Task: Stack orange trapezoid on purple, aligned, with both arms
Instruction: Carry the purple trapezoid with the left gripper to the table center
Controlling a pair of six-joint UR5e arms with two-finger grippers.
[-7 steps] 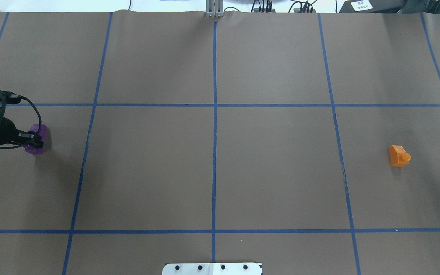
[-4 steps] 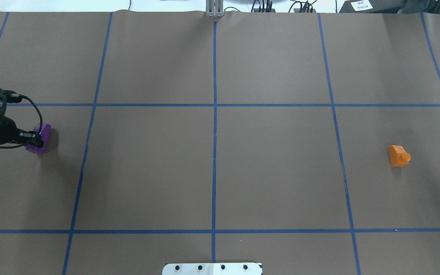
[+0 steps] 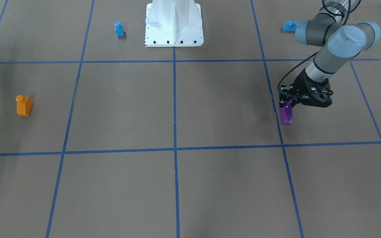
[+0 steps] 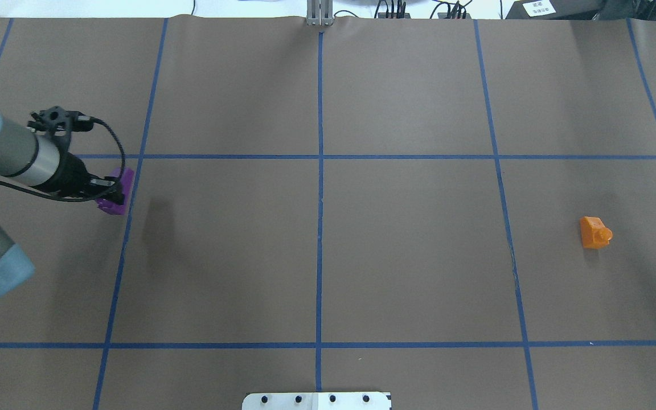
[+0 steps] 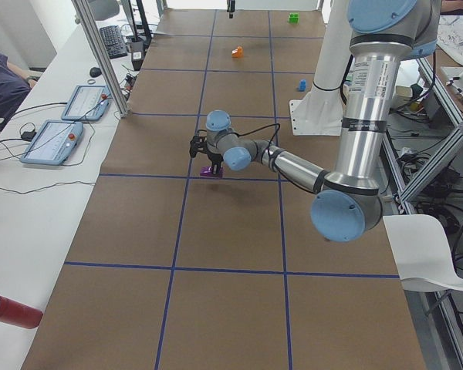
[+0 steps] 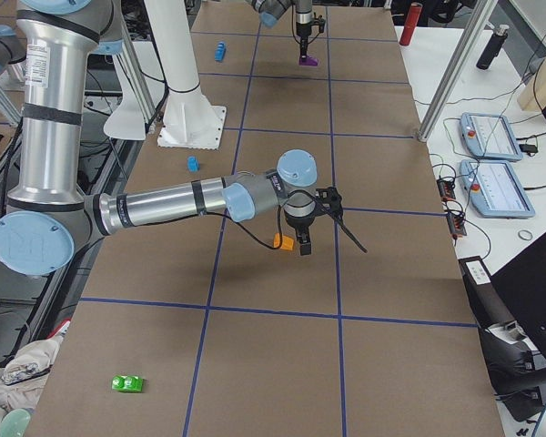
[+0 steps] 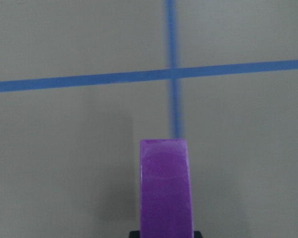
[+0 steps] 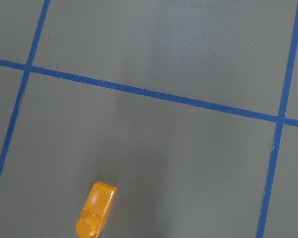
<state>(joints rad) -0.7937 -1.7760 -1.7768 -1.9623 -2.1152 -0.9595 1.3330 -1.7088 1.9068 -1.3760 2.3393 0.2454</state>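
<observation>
Next, my left gripper lets go of the purple block on the middle blue tape line (image 3: 175, 108) in front of the white robot base.
The purple block (image 4: 118, 188) is held in my left gripper (image 4: 109, 192), which is shut on it and carries it above the table, near a blue tape line. It also shows in the front view (image 3: 286, 115) under the left gripper (image 3: 289, 103), and fills the lower middle of the left wrist view (image 7: 166, 188). The orange trapezoid (image 4: 594, 232) lies on the table at the right and also shows in the right wrist view (image 8: 95, 213). My right gripper (image 6: 311, 232) hovers high above the table, off to the side of the orange trapezoid (image 6: 285, 241); I cannot tell whether it is open or shut.
A small blue one-stud block (image 3: 119, 29) and a blue brick (image 3: 289, 25) lie near the white robot base (image 3: 174, 23). A green block (image 6: 127, 383) lies at the table's right end. A red cylinder (image 5: 11, 311) and tablets (image 5: 58, 142) lie on the side bench.
My left arm has moved right and farther over the table with the purple block, which now hangs clear of its shadow. The orange trapezoid has not moved.
</observation>
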